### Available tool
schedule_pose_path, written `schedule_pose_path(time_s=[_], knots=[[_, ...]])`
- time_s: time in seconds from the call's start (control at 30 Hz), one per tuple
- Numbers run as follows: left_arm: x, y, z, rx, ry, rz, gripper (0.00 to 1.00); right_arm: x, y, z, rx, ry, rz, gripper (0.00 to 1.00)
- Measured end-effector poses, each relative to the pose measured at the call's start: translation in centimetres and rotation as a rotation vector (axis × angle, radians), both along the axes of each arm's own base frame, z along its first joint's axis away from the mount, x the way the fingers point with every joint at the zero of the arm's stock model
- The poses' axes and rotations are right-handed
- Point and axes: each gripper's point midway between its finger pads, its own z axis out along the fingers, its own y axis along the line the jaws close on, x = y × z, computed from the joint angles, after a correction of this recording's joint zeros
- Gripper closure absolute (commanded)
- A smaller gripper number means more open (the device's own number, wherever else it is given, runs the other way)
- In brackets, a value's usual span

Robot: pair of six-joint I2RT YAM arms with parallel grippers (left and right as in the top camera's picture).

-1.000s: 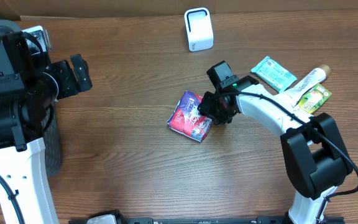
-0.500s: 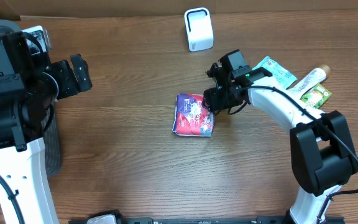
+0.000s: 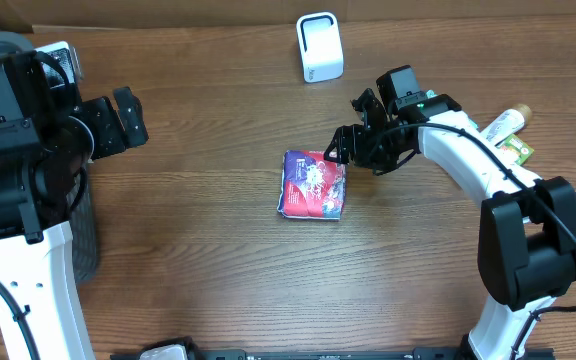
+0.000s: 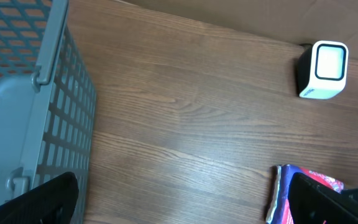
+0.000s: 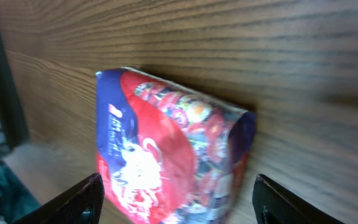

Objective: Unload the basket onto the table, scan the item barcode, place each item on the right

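Next, my right gripper pinches the packet by its flowered edge (image 5: 219, 157), lifts it and turns it before scanning, because the packet's top side hides the barcode from view.
The item, a red and blue packet (image 3: 313, 185), lies flat on the wooden table near the middle; no barcode shows on its upper face. My right gripper (image 3: 346, 140) hovers just off its far right corner, open, not touching it. In the right wrist view the packet (image 5: 166, 149) fills the space ahead of the spread fingers (image 5: 82, 199). The white scanner (image 3: 320, 47) stands upright at the back. My left gripper (image 3: 128, 118) is open at the far left, holding nothing; its view catches the packet's edge (image 4: 281, 193) and the scanner (image 4: 323, 68).
A grey mesh basket (image 4: 36, 93) stands at the left edge beside the left arm. A white tube (image 3: 503, 122) and a green packet (image 3: 516, 150) lie at the right, behind the right arm. Cardboard lines the table's far edge.
My right gripper opened and let go of the packet, then drew back up and to the right. The packet turned and settled flat. The left arm stayed still.
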Motion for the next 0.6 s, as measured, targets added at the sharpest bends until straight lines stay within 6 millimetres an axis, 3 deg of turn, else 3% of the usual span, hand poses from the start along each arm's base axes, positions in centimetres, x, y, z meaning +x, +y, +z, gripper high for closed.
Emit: schedule_pose_path(time_s=[0.1,0.27,0.37,0.4,0.53,0.6], knots=[[0.0,0.0,0.0,0.0,0.0,0.0,0.0,-0.8,0.6,-0.6,-0.018,0.04,-0.031,0.23],[0.0,0.0,0.0,0.0,0.0,0.0,0.01,-2.6,1.0,-3.3,-0.087,0.078,-0.06,0.26],[0.0,0.0,0.0,0.0,0.0,0.0,0.0,-2.6,0.6,-4.9,-0.1,0.058,-0.083,0.31],[0.0,0.0,0.0,0.0,0.0,0.0,0.0,-2.5,0.6,-5.3,-0.091,0.046,-0.088,0.36],[0.0,0.0,0.0,0.0,0.0,0.0,0.0,-2.3,1.2,-6.0,-0.041,0.017,-0.095,0.85],[0.0,0.0,0.0,0.0,0.0,0.0,0.01,-2.4,1.4,-5.7,-0.019,0.023,-0.097,0.95]])
